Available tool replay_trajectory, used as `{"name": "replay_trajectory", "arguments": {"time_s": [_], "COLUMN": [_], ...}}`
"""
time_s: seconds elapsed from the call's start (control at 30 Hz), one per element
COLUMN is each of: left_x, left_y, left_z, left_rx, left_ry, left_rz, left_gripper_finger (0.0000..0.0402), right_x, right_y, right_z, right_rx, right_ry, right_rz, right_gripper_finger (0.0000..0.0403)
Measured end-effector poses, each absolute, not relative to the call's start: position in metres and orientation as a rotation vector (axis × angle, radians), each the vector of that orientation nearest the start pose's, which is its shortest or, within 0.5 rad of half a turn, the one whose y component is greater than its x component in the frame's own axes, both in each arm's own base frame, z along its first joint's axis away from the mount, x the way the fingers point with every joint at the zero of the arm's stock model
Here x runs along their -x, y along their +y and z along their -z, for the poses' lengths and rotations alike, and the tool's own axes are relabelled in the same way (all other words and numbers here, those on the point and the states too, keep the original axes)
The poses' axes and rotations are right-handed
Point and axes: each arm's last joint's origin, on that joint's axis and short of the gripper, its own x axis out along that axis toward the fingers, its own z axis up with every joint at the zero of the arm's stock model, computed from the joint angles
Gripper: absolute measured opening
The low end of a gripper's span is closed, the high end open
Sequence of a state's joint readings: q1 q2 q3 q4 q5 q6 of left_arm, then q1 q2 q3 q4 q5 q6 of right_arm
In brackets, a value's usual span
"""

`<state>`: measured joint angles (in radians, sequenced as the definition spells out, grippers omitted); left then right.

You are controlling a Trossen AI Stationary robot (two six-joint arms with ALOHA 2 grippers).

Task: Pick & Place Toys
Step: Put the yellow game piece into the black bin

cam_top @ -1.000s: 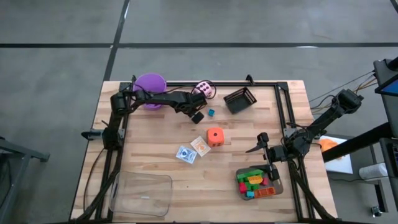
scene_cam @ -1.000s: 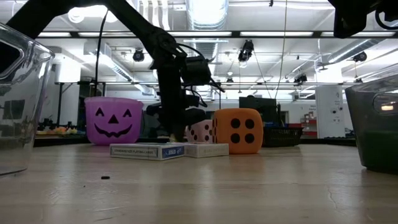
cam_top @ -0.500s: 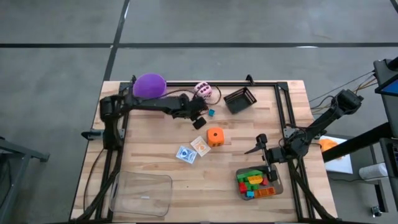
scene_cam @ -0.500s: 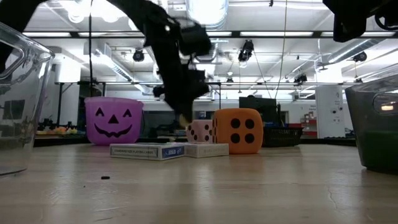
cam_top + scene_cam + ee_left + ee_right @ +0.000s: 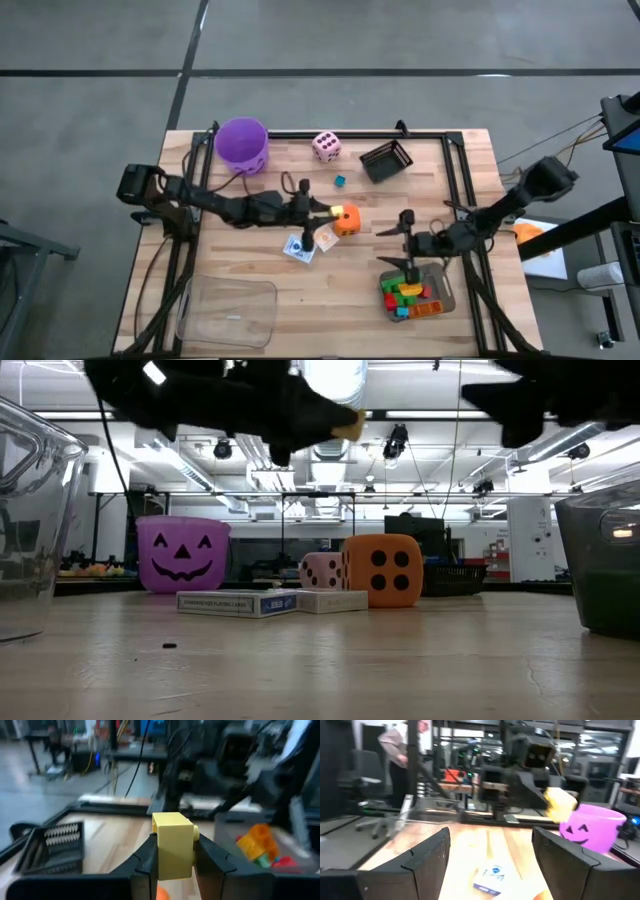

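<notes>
I need to next use my right gripper to grasp the loose end [image 5: 340, 211] [image 5: 563, 809] of the yellow brick, which pokes out from the fingers of my left gripper.
My left gripper [image 5: 316, 210] is high above the table's middle, just left of the orange dotted die [image 5: 346, 220], and is shut on a small yellow brick [image 5: 172, 845]. The brick also shows in the low view [image 5: 348, 425]. My right gripper [image 5: 398, 236] hangs open and empty above the far left corner of the grey tray [image 5: 445, 300], which holds several coloured bricks [image 5: 405, 290]. A white-blue and a white-orange card pack [image 5: 300, 247] [image 5: 322, 235] lie flat near the orange die. A pink die [image 5: 325, 146] and a small blue brick [image 5: 340, 181] rest on the table farther back. My left gripper pinches the yellow brick's two opposite sides [image 5: 159, 851] between its two fingers. The fingers come about level from the table's left and point toward its right. The brick is lifted clear, high above the table, with its studded face [image 5: 195, 832] turned sideways.
A purple bucket [image 5: 243, 142] stands at the far left. A black mesh basket [image 5: 387, 158] lies at the far right. A clear plastic bin [image 5: 228, 310] sits at the near left. A black frame [image 5: 455, 190] runs along the table's far and right sides.
My left gripper has risen from the table near the blue brick and come toward the near edge, carrying the yellow brick up high beside the orange die. My right gripper has gone a little toward the table's left.
</notes>
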<state>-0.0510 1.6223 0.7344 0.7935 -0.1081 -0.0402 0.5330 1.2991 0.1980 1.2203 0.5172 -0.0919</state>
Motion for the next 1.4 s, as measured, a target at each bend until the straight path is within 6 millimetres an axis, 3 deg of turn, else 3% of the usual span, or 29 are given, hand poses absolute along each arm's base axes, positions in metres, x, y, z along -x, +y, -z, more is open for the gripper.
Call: {"name": "replay_trajectory", "arguments": {"time_s": [0.27, 0.5, 1.17, 1.4], "left_x": [-0.326, -0.335, -0.34, -0.344], "left_y": [-0.02, -0.034, -0.047, -0.049], "left_z": [-0.183, -0.182, -0.191, -0.177], "left_rx": [0.03, -0.045, -0.058, -0.06], "left_ry": [0.137, 0.105, 0.062, 0.096], "left_rz": [0.002, 0.079, 0.127, 0.13], "left_gripper_finger": [0.0088, 0.0088, 0.0088, 0.0088], "right_x": [-0.228, -0.257, -0.266, -0.267], "right_y": [0.084, 0.07, 0.061, 0.061], "right_z": [-0.181, -0.182, -0.175, -0.179], "right_rx": [0.043, 0.02, -0.039, -0.042], "right_ry": [-0.09, -0.074, -0.034, -0.049], "right_rz": [0.05, 0.02, -0.038, -0.039], "right_gripper_finger": [0.0279, 0.0279, 0.0279, 0.0279]}}
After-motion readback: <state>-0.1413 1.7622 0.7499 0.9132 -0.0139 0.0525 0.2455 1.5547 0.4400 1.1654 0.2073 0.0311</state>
